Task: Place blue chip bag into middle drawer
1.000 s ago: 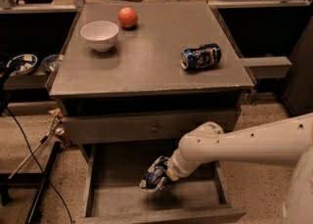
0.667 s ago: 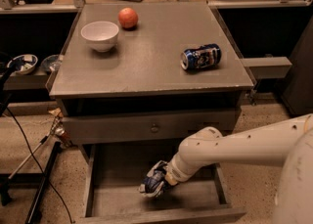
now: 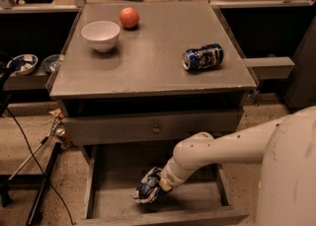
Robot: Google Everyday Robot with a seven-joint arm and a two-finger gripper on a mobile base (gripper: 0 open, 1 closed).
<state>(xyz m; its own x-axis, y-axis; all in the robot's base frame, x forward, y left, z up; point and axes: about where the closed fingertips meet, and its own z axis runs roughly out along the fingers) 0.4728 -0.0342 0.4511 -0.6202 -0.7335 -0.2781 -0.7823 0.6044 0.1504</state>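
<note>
Next, my gripper lets go of the blue chip bag on the open middle drawer's bottom [image 3: 144, 190], near the drawer's front edge.
The blue chip bag [image 3: 146, 189], dark blue with white patches, is at the tip of my white arm, inside the open middle drawer [image 3: 197, 205]. My gripper [image 3: 159, 184] is shut on the bag and holds it low over the drawer floor, left of centre and near the front edge. The bag hides most of the fingers. I cannot tell whether the bag touches the floor. The drawer is pulled out below the closed drawer front.
On the grey cabinet top [image 3: 148, 67] stand a white bowl [image 3: 101, 35], a red-orange fruit [image 3: 129, 17] and a blue-and-white can [image 3: 203, 56] on its side. A closed drawer front with a round knob [image 3: 156, 129] is above the open drawer. Cables and a black stand [image 3: 42, 185] lie at left.
My arm has moved down and a little left toward the drawer's front, carrying the bag lower into the drawer. Things on the cabinet top have not moved.
</note>
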